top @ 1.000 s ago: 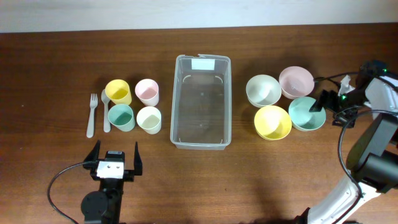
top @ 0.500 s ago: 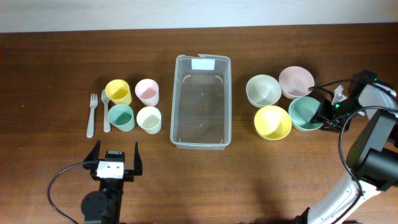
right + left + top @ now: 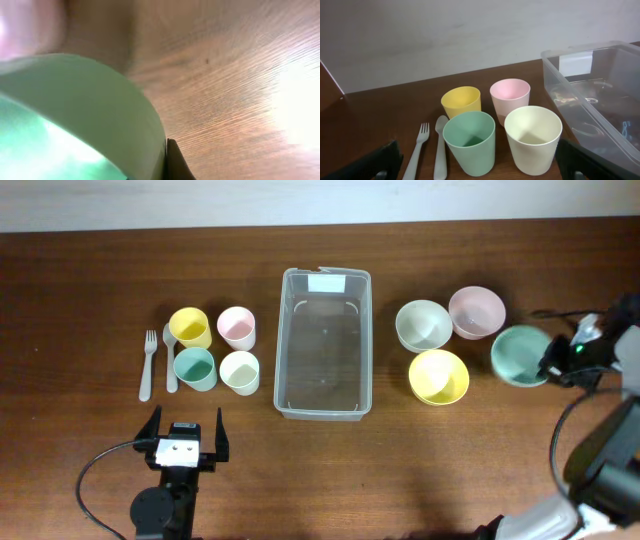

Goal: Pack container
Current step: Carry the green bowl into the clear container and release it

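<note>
I should use my right gripper to set the teal-green bowl down inside the clear container's far end (image 3: pixel 319 316), close to the white label.
The clear container (image 3: pixel 281 345) stands empty at the table's middle, its white label at the far end; the left wrist view shows its far left corner (image 3: pixel 580 107). My right gripper (image 3: pixel 555 360) is shut on the right rim of the teal-green bowl (image 3: pixel 516 353), which sits apart from the other bowls at the far right. In the right wrist view the bowl's wall (image 3: pixel 75 110) fills the left side, with one dark finger (image 3: pixel 175 162) pressed against its outside. My left gripper (image 3: pixel 185 436) stands open near the front edge, in front of the cups, holding nothing.
Yellow (image 3: pixel 189 327), pink (image 3: pixel 237 327), green (image 3: pixel 194 367) and cream (image 3: pixel 240 372) cups stand left of the container, with a fork (image 3: pixel 148 365) and spoon (image 3: pixel 170 358) beside them. Pale (image 3: pixel 423 325), pink (image 3: pixel 476 312) and yellow (image 3: pixel 438 376) bowls sit to its right.
My right gripper closed on the teal-green bowl's rim and carried it rightward, away from the yellow and pink bowls. The left arm has not moved.
</note>
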Controlling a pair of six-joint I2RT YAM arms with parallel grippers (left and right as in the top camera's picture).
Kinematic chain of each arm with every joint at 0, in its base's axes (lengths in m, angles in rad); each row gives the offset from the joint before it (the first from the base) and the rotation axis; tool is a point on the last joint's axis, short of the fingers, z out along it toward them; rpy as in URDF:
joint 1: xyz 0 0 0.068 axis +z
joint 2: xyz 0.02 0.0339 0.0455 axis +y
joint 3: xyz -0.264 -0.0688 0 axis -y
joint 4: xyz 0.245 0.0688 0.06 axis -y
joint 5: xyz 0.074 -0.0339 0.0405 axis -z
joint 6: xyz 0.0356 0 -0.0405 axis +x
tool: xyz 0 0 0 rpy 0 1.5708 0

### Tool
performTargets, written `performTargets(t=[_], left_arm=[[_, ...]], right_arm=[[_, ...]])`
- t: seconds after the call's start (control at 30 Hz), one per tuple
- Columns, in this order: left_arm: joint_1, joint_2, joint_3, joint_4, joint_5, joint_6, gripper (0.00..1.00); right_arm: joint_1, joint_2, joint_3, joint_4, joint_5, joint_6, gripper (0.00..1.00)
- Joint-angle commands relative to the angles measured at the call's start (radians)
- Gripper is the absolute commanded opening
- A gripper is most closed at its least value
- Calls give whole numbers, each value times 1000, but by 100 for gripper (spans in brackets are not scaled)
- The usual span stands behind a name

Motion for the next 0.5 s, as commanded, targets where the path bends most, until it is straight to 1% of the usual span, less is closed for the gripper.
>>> performTargets(t=[0.0,0.1,0.13,0.17,0.3,0.37,0.4,0.43,0.47], left_arm=[[-4,-5,-5,-2,-3,9,100],[-4,-5,-5,-2,-3,9,100],[-4,-5,-5,-2,-3,9,100],[-4,-5,-5,-2,-3,9,100],[-4,-5,-5,-2,-3,9,100],[-4,-5,-5,-2,-3,9,100],[-4,-5,-5,-2,-3,9,100],[-4,-5,-5,-2,-3,9,100],[-4,-5,-5,-2,-3,9,100]], right_arm=[[47,-161,49,-8,-88,13,4],[113,-241,62,-8,-251,13,4],[171,-281,70,-3,-358,14,4],[206,-294,74,2,-387,30,4],[404,-304,80,82,-390,114,4],[531,-285,80,171,-385,145,4],[559,-279,80,195,-381,152,4],[637,-259,80,263,-327,181,4],[685,-243,80,306,-273,194,4]])
